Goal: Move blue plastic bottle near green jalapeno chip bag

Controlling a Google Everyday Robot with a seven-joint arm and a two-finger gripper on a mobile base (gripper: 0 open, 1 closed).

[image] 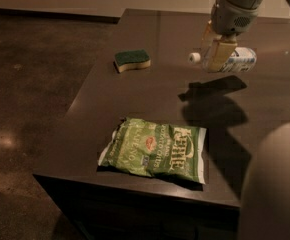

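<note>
The blue plastic bottle will go down along the far edge of the green jalapeno chip bag (179, 122) when my gripper puts it there.
The blue plastic bottle (239, 60), clear with a white and pale-blue label and a white cap, is held on its side just above the table's far right part. Its shadow falls on the tabletop below it. My gripper (216, 54) comes down from the top right and is shut on the bottle near its neck. The green jalapeno chip bag (155, 152) lies flat near the table's front edge, well in front of and left of the bottle.
A green-and-yellow sponge (132, 60) lies at the far left of the dark table (150, 99). My arm's pale housing (277, 184) fills the lower right corner. The floor drops away left of the table edge.
</note>
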